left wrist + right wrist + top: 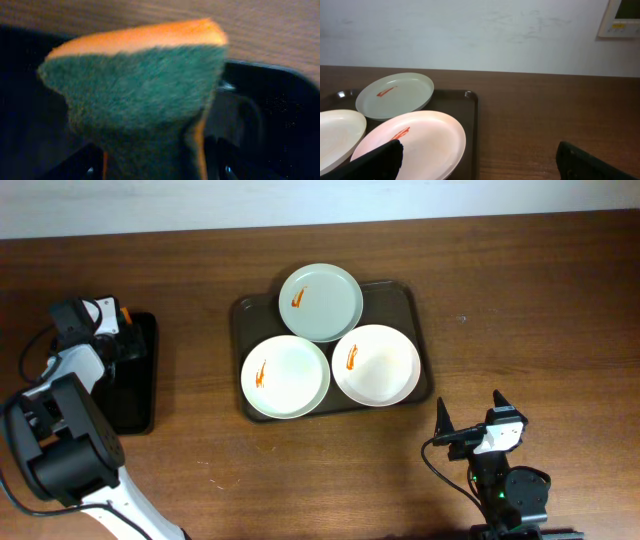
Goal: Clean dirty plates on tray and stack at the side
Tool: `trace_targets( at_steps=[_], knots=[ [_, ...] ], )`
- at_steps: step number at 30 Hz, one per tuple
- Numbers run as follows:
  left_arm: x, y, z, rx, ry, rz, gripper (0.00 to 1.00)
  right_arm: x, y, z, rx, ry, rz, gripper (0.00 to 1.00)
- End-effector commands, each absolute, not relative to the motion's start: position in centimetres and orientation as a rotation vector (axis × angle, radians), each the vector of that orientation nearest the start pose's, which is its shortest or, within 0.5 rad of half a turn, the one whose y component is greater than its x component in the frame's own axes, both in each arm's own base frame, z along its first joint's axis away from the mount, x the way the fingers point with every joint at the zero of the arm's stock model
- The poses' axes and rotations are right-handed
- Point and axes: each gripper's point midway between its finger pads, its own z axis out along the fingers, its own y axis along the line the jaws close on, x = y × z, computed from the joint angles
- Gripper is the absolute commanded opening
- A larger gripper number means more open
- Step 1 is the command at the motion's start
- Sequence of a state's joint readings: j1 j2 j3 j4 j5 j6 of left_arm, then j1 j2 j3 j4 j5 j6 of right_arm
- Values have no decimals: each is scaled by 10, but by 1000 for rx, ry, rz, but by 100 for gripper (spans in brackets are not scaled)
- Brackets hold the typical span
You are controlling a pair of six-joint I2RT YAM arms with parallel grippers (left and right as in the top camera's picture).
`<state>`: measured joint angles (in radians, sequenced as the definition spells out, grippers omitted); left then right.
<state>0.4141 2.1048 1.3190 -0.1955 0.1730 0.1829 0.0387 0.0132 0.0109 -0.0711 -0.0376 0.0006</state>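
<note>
The wide green end of the sponge sticks out far past my left gripper's fingers toward the rim of the small black tray, so I will open and grab it nearer its middle (140,119) before I wipe.
Three plates lie on the dark brown tray (250,315). The pale green plate (320,302) is at the back. One white plate (285,375) is front left and the other white plate (376,365) is front right. Each has an orange smear. My left gripper (118,332) is far left over the small black tray (135,395), shut on an orange and green sponge (140,90). My right gripper (469,405) is open and empty, in front of and right of the brown tray. The right wrist view shows the green plate (395,95), the right white plate (420,142) and the tray rim (472,125).
The small glossy black tray stands at the left edge of the wooden table, its wall visible behind the sponge (280,115). A white wall runs along the back of the table, with a pale panel (620,20) at upper right.
</note>
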Motion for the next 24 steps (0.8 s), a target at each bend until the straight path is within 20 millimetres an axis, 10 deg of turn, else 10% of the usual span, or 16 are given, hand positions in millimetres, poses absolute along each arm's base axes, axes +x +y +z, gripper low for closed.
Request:
trace_targets(
  at_steps=[1, 8, 13, 21, 24],
  knots=[
    [473, 182, 0, -225, 2536, 58, 57, 246, 13, 155, -48, 1653, 54, 98],
    [473, 182, 20, -221, 2515, 66, 0, 246, 13, 155, -48, 1653, 54, 98],
    [452, 173, 54, -228, 2552, 52, 0, 246, 13, 155, -48, 1653, 54, 98],
    [399, 156, 30, -284, 2794, -3, 0, 246, 13, 155, -48, 1653, 54, 98],
    [401, 158, 31, -282, 2783, 3, 54, 246, 13, 155, -48, 1653, 54, 98]
  ],
)
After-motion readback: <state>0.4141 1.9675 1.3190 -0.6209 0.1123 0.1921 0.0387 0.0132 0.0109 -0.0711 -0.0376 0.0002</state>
